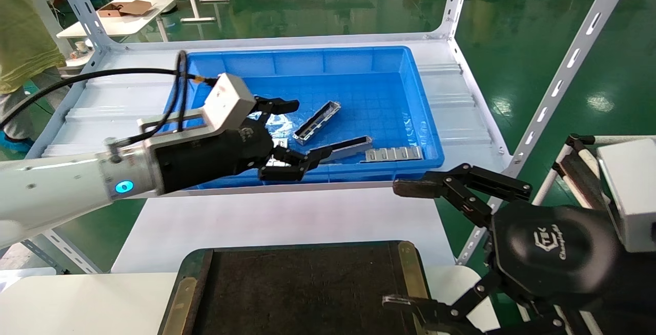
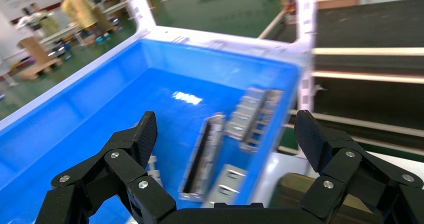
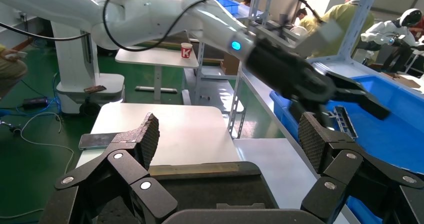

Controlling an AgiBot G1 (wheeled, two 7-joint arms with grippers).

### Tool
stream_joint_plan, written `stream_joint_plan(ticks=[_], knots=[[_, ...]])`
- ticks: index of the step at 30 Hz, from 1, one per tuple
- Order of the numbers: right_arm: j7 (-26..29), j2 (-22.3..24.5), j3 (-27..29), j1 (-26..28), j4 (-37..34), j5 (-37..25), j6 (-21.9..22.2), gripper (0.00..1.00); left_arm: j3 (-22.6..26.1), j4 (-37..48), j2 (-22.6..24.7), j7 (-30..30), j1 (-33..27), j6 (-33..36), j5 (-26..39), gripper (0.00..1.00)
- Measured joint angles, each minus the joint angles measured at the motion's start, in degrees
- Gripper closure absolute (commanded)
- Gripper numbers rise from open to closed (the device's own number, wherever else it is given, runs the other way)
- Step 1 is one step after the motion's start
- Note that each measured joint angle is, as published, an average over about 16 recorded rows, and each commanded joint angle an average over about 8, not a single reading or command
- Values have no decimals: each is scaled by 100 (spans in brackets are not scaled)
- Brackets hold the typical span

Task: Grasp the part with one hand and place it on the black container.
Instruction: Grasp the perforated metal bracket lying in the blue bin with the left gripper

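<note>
Next, I need to close my left gripper on the middle of the slanted part (image 1: 316, 123), the trough bar that lies farther from the front side of the blue bin.
The part (image 1: 316, 121), a silver-grey trough bar with a dark hollow, lies slanted in the blue bin (image 1: 359, 63). In the left wrist view it (image 2: 202, 156) lies mostly hidden behind the left finger. My left gripper (image 1: 311, 129) hovers over the bin's front left, open and empty, with its jaws spread above the part; it also shows in the left wrist view (image 2: 225, 121). The black container (image 1: 307, 284) sits on the white table at the front. My right gripper (image 1: 400, 245) is open and empty over the container's right edge.
A second trough bar (image 1: 346, 148) and a flat slotted plate (image 1: 394, 154) lie by the bin's front wall. Another plate (image 2: 225, 184) lies under my left gripper. White rack posts (image 1: 564, 68) stand on the right. A person (image 1: 20, 27) stands at the far left.
</note>
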Motion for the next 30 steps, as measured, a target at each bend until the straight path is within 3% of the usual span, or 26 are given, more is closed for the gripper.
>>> stream_joint_plan(ticks=[17, 28, 30], knots=[[-3, 3, -7, 1, 0, 5, 3, 0, 411, 2508, 1664, 471, -985, -1548, 888, 0], [-6, 5, -11, 2, 0, 8, 5, 0, 861, 3331, 2059, 634, -1229, -2215, 710, 0], [-6, 5, -12, 3, 0, 8, 5, 2, 986, 3375, 2067, 616, -1239, -2297, 640, 5]])
